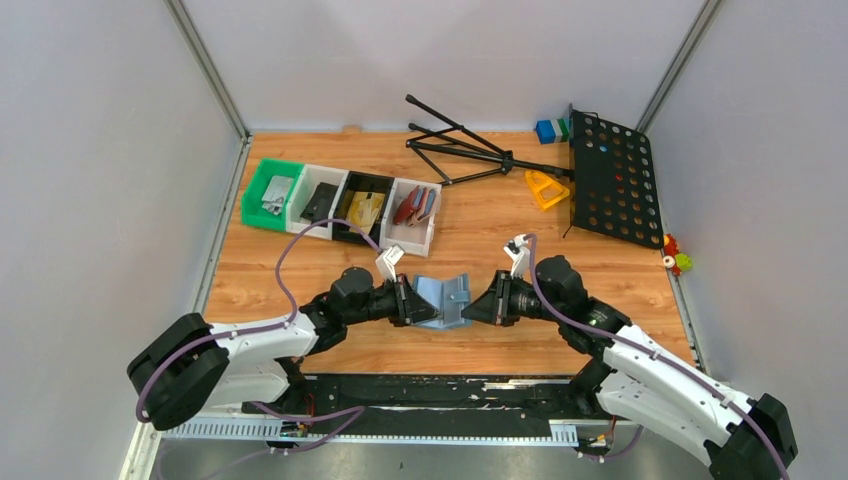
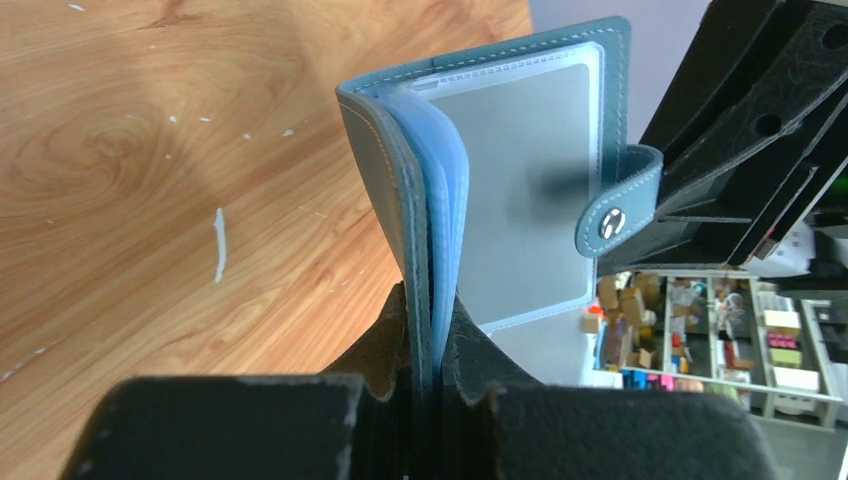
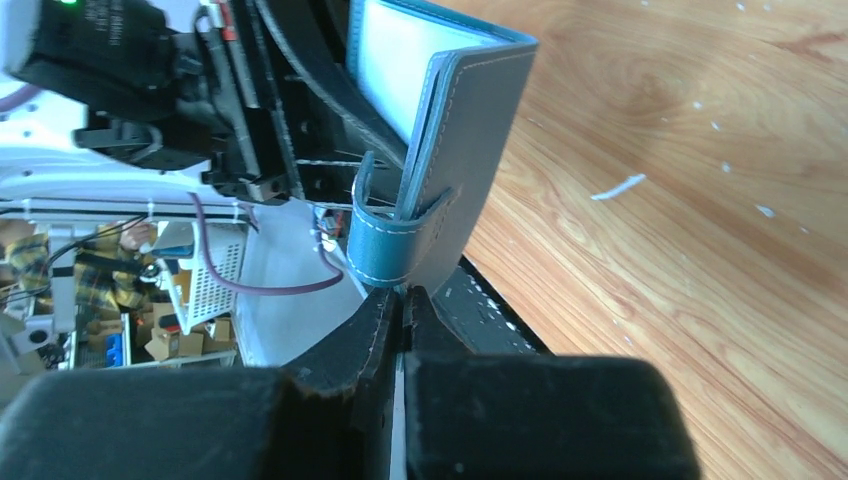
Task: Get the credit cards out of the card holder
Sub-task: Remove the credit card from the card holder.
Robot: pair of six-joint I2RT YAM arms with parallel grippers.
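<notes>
My right gripper is pinching just the card holder's edge below the strap, so it needs to open and grip deeper across the strap (image 3: 386, 242) before my left gripper opens.
The slate-blue card holder (image 1: 443, 297) hangs open in a V above the table's front middle, held between both grippers. My left gripper (image 1: 408, 300) is shut on its left half; in the left wrist view the fingers (image 2: 432, 300) clamp the cover and light blue sleeves of the card holder (image 2: 395, 190). A grey credit card (image 2: 530, 190) sits behind a clear sleeve on the other half, next to the snap strap (image 2: 615, 215). My right gripper (image 1: 478, 303) is shut on the right half's edge; in the right wrist view (image 3: 403, 295) it pinches the card holder (image 3: 470, 170) just below the strap (image 3: 385, 240).
A row of bins stands at the back left: green (image 1: 270, 193), white (image 1: 318, 200), black (image 1: 362, 205) with a tan item, and white (image 1: 413, 213) with a dark red wallet. A folded black stand (image 1: 470, 150), a perforated black panel (image 1: 612, 180) and a yellow piece (image 1: 546, 187) lie at the back right.
</notes>
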